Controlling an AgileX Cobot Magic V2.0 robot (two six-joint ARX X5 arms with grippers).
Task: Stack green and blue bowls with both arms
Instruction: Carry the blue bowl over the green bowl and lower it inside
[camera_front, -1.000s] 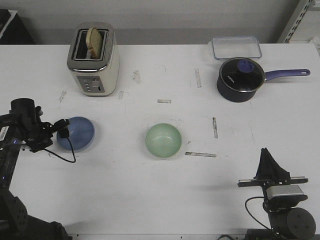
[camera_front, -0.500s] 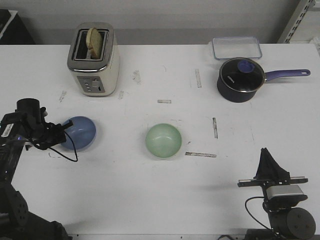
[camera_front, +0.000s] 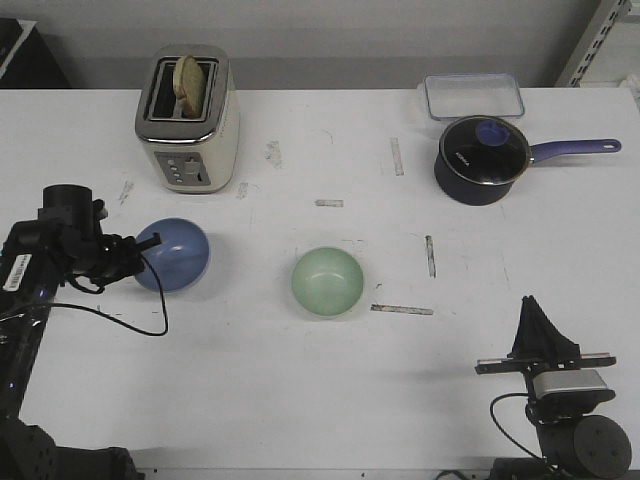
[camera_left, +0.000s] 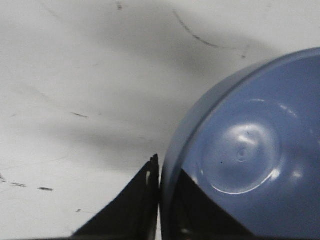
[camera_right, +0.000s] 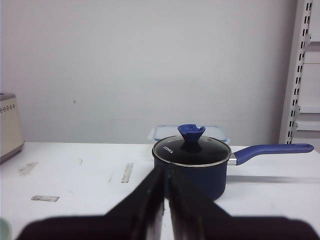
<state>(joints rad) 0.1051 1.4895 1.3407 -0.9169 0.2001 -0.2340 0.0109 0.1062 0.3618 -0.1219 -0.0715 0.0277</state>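
The robot's left gripper needs to release the blue bowl inside the pale green bowl (camera_front: 329, 281) at the middle of the table.
The blue bowl (camera_front: 176, 254) is at the left of the table, tilted and lifted a little. My left gripper (camera_front: 138, 262) is shut on its left rim. In the left wrist view one finger is outside the wall and one inside the blue bowl (camera_left: 250, 165), and the gripper (camera_left: 161, 175) pinches the rim. The pale green bowl (camera_front: 327, 283) sits upright at the table's middle, apart from both grippers. My right gripper (camera_front: 535, 315) is shut and empty at the front right. In the right wrist view it (camera_right: 165, 175) points toward the saucepan.
A cream toaster (camera_front: 187, 118) with bread stands at the back left. A dark purple saucepan (camera_front: 482, 159) with a glass lid and a clear container (camera_front: 472, 96) are at the back right; the saucepan also shows in the right wrist view (camera_right: 192, 165). Tape marks dot the table.
My left gripper has moved right and slightly back with the blue bowl, which now tilts and sits nearer the green bowl. The right arm has not moved.
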